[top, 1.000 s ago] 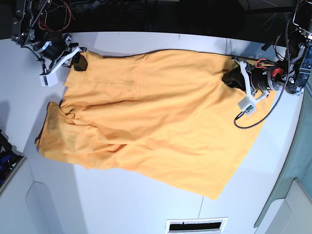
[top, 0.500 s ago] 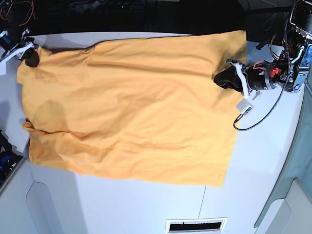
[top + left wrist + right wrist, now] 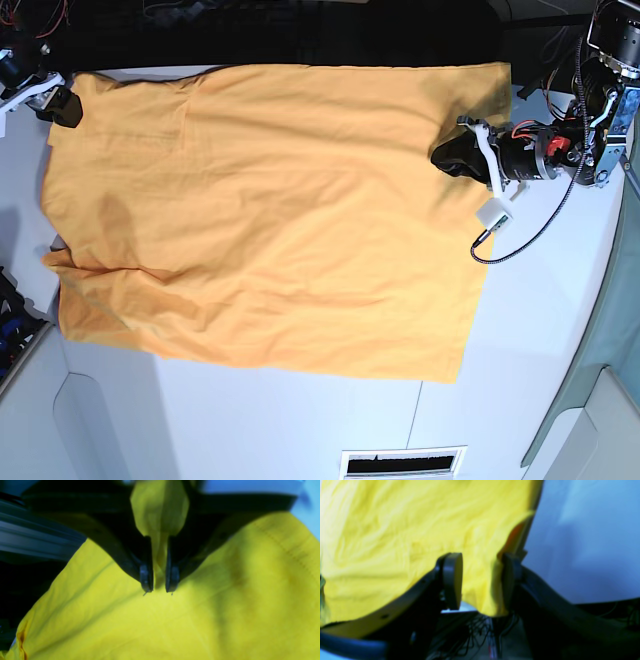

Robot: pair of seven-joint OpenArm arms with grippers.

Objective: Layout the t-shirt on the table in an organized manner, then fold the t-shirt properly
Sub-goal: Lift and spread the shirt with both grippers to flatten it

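The t-shirt's far corner hangs over the back edge of the table, so the robot's right gripper needs to take the t-shirt's side edge farther in and pull [image 3: 50, 162] the t-shirt toward the front.
The orange-yellow t-shirt [image 3: 270, 210] lies spread wide and mostly flat over the white table [image 3: 250, 420], its far edge along the table's back edge. My left gripper [image 3: 447, 157] lies low at the shirt's right side. In the left wrist view it [image 3: 159, 585] is shut on a pinched fold of the t-shirt [image 3: 175, 620]. My right gripper [image 3: 62, 105] sits at the shirt's far-left corner. In the right wrist view its pads [image 3: 452, 580] stand apart, open, with the t-shirt's edge [image 3: 480, 590] hanging loose between them against the right-hand pad.
A black cable [image 3: 520, 235] loops on the table beside the left arm. A vent slot [image 3: 402, 463] sits at the front edge. Dark wiring and frame lie beyond the back edge. A blue-black object [image 3: 12, 325] stands at the left edge.
The right gripper carried the shirt's corner far left and back, stretching the crumpled cloth flat, then opened its jaws. The left gripper kept its grip and shifted slightly left.
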